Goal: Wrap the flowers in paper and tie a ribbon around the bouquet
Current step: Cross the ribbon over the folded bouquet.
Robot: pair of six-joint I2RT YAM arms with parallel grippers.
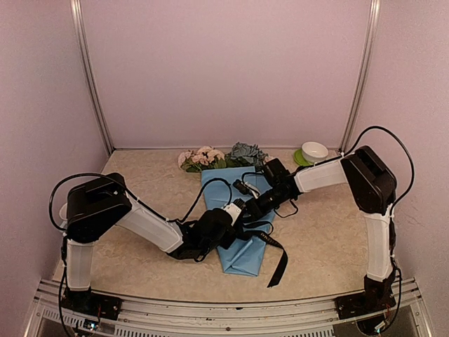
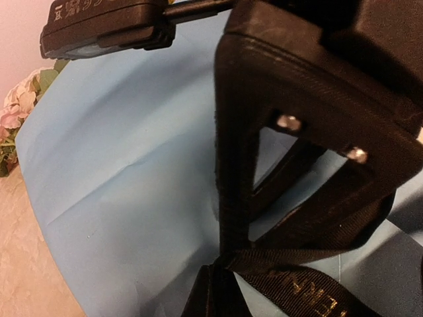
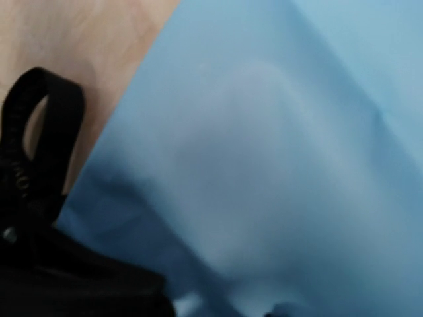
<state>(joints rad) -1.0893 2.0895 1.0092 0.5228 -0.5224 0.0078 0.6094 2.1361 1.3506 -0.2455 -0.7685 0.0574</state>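
The ribbon bunches up at my left gripper's fingers against my right gripper's fingers, so my left gripper will open and grab the ribbon's lettered part (image 2: 316, 297) farther along.
The bouquet lies lengthwise on the table, a cone of light blue paper (image 1: 242, 256) with its narrow end toward me. Pink and blue-grey flowers (image 1: 217, 157) stick out at its far end. A black ribbon (image 1: 270, 242) crosses the cone's middle, and one end trails off to the near right. Both grippers meet over that crossing. My left gripper (image 1: 237, 215) is shut on the ribbon (image 2: 310, 284), which bunches at the jaws. My right gripper (image 1: 254, 202) hovers close above the paper (image 3: 264, 132), and a ribbon loop (image 3: 26, 132) shows beside it. Its jaws are blurred and hidden.
A white bowl on a green saucer (image 1: 313, 152) stands at the back right by a metal post. Black arm cables (image 1: 217, 184) loop over the cone's upper part. Pink walls close in the beige table (image 1: 330, 239) on three sides.
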